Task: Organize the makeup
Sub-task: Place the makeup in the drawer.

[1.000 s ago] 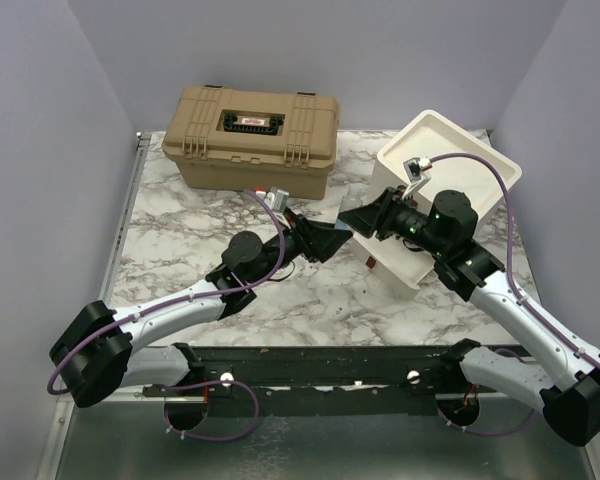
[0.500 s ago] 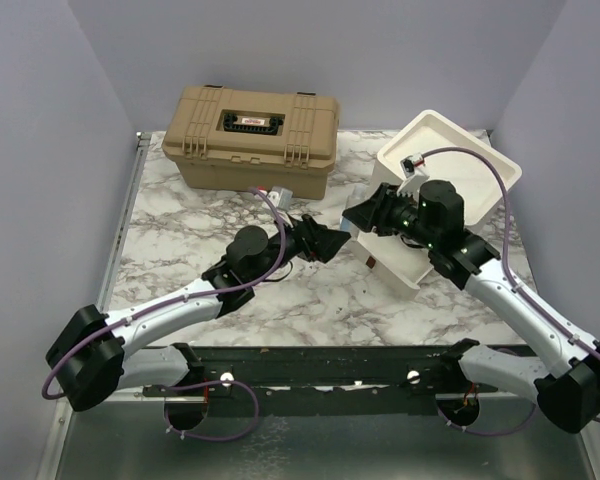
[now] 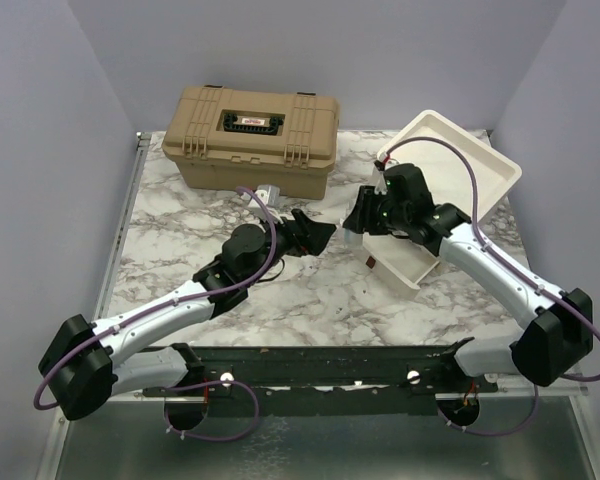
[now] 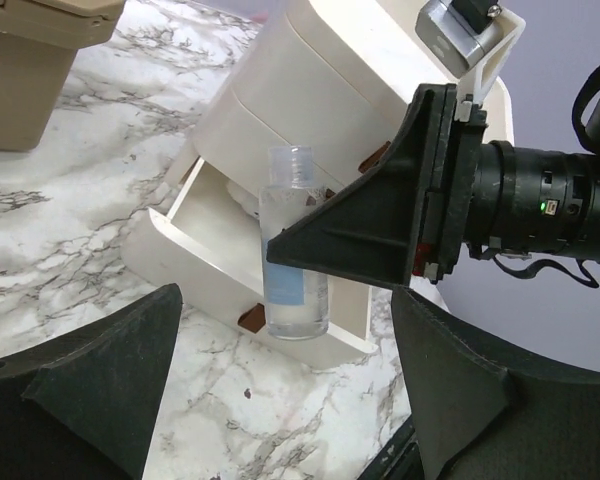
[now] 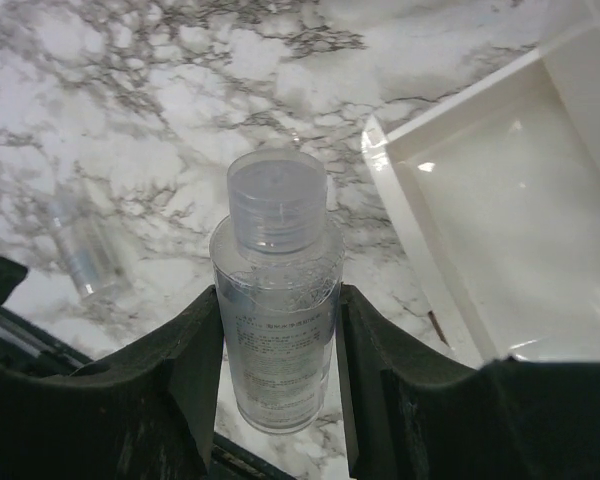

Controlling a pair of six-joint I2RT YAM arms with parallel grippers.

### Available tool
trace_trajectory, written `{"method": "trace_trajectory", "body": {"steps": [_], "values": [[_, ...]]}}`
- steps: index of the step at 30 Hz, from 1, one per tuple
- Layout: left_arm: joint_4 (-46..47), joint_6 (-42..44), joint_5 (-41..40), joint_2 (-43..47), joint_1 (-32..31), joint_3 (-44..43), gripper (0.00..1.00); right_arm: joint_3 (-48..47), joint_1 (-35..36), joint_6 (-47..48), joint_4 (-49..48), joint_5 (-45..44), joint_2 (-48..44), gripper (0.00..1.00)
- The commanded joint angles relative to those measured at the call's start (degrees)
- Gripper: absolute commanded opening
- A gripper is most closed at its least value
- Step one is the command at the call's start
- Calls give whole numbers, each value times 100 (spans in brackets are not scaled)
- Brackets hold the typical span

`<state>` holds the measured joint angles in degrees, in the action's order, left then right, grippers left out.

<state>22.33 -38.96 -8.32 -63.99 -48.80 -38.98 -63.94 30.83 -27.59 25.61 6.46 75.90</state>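
Note:
Next, my right gripper releases the clear makeup bottle inside the open bottom drawer (image 3: 396,230) (image 5: 583,232), setting it free right up against the white drawer box. The bottle still hangs just in front of that drawer.
A clear makeup bottle (image 5: 277,320) with a round cap and a light-blue label (image 4: 288,285) is gripped upright by its body, and my right gripper (image 5: 278,305) is shut on it. The bottle hangs just in front of the white drawer box's open bottom drawer (image 4: 175,255). My left gripper (image 4: 285,310) stands open a short way to its left, both fingers apart from the bottle. From the top view the left gripper (image 3: 315,235) and right gripper (image 3: 358,215) face each other near the box's corner.
A tan latched case (image 3: 250,135) stands at the back left. The white drawer box (image 3: 450,170) sits tilted at the back right, its open drawer (image 5: 520,220) empty inside. A small clear container (image 5: 85,255) lies on the marble below the right gripper.
My left gripper has opened, let go of the bottle and drawn back to the left. The right arm has swung back toward the drawer box with the bottle in its grip.

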Motion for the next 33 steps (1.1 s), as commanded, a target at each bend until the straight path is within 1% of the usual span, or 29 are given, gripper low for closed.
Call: {"method": "trace_trajectory", "body": {"steps": [1, 5, 7, 10, 13, 16, 20, 25, 27, 30, 33], "values": [[-157, -108, -252, 132, 58, 56, 87, -403, 46, 547, 683, -991, 210, 20], [-154, -159, -172, 86, 93, 58, 87, -717, 46, 1064, 1221, -1502, 598, 20], [-154, -185, -153, 50, 94, 51, 87, -667, 50, 1474, 1243, -1411, 771, 21], [-150, -209, -114, 27, 105, 33, 87, -606, 70, 1837, 1361, -1878, 945, 22], [-138, -209, -73, 22, 115, 46, 87, -427, 86, 2289, 1227, -2122, 894, 22], [-109, -204, 40, -48, 130, 31, 87, -312, 90, 2542, 1080, -2382, 780, 22], [-40, -259, 184, -183, 128, 2, 87, -234, 90, 2706, 923, -2238, 769, 23], [13, -215, 474, -288, 140, -84, 87, -225, 89, 2986, 951, -2219, 1050, 22], [11, -181, 593, -320, 137, -128, 87, -149, 90, 3087, 825, -2391, 1092, 23], [9, -173, 605, -306, 134, -125, 87, 110, 90, 3496, 464, -2712, 1037, 24], [14, -174, 586, -294, 141, -98, 88, 245, 90, 3784, 368, -2829, 1087, 26]]}}
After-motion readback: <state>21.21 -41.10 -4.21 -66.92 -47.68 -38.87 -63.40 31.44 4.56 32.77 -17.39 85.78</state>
